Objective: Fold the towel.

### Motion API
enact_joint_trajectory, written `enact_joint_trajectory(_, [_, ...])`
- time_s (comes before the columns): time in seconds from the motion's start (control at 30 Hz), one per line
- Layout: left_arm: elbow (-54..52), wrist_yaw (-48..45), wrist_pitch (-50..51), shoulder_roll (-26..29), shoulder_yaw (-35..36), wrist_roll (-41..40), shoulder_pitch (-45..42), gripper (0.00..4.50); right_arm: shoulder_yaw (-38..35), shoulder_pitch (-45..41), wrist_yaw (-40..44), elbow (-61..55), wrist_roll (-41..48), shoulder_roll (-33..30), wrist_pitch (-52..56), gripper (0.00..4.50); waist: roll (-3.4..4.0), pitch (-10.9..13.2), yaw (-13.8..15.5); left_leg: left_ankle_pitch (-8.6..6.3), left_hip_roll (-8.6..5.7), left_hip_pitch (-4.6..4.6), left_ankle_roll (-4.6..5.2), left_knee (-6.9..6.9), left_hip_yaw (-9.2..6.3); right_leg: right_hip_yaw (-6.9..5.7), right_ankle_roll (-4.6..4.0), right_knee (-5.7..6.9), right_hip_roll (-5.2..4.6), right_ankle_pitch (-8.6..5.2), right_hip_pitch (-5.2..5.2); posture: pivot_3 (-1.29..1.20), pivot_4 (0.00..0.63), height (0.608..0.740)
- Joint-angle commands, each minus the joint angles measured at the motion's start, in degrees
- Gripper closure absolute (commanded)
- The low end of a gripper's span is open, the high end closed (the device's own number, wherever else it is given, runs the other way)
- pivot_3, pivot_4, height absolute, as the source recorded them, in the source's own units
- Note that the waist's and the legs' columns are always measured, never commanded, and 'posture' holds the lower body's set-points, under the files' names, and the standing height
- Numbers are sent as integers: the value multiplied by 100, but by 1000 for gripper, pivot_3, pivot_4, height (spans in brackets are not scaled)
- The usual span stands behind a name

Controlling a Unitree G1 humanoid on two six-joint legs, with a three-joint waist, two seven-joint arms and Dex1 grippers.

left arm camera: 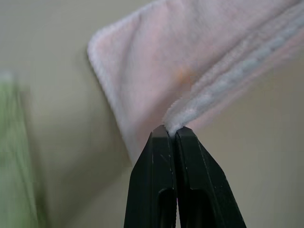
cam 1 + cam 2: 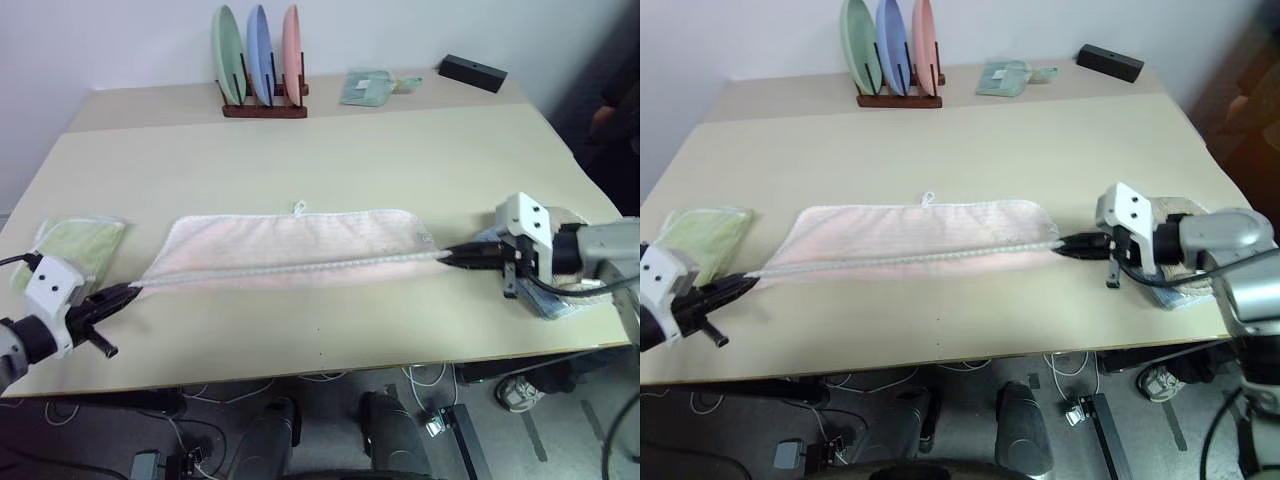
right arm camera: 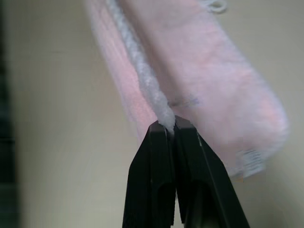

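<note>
The robot's left gripper will release the trimmed near edge just inside the pink towel's far corner [image 2: 176, 237] [image 1: 109, 71], toward the green towel.
The pale pink towel [image 2: 290, 245] lies stretched sideways across the middle of the tan table [image 2: 330, 150], folded over itself into a long band with its white trim along the near edge. My left gripper [image 2: 128, 293] is shut on the towel's left near corner. The right gripper [image 2: 447, 256] is shut on the right near corner, pulling the trimmed edge taut. In the left wrist view the black fingers [image 1: 161, 156] pinch the white trim [image 1: 223, 83]. In the right wrist view the fingers [image 3: 187, 142] clamp the trim [image 3: 142, 80], with a small tag [image 3: 249, 159] showing on the cloth.
A light green folded towel [image 2: 75, 245] lies at the left edge. Another folded cloth [image 2: 555, 300] sits under my right arm. At the back stand a rack of plates [image 2: 262, 60], a small green packet [image 2: 368, 87] and a black box [image 2: 473, 72].
</note>
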Motion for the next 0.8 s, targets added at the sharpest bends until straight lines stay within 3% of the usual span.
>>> enact_joint_trajectory(0.03, [-316,-274,333,157,441,-163,430,4500,-425,538,172,-386,198,-338,169,4435,-3,-2,44,-3,1,15,4,-2,6,-1,5,-10,-3,-4,20,0,150,740])
enact_joint_trajectory(0.2, [-179,-26,243,169,89,47,39,4500,-204,184,-358,-72,-87,-70,-79,4435,-5,-2,53,-7,5,33,10,-4,16,-1,-4,-19,-4,2,37,0,150,740])
enact_joint_trajectory(0.4, [1130,438,-341,228,-1100,805,-1825,4500,574,-928,-934,1228,-1062,449,-871,4435,-7,-3,47,-6,3,37,9,-7,17,-2,7,-21,-1,20,37,0,150,740])
enact_joint_trajectory(0.57, [2296,480,-892,128,-1861,1287,-2880,4500,938,-1573,-1161,2253,-1500,865,-1386,4435,-7,-3,-6,-8,-4,38,7,-11,18,-1,25,-20,-1,31,32,0,150,740])
enact_joint_trajectory(0.8, [2979,424,-1251,6,-2289,1469,-3253,4500,1065,-1884,-1436,2972,-1774,1351,-1815,4435,-7,-3,-16,-13,-5,40,1,-12,18,1,25,-10,4,31,25,0,150,740])
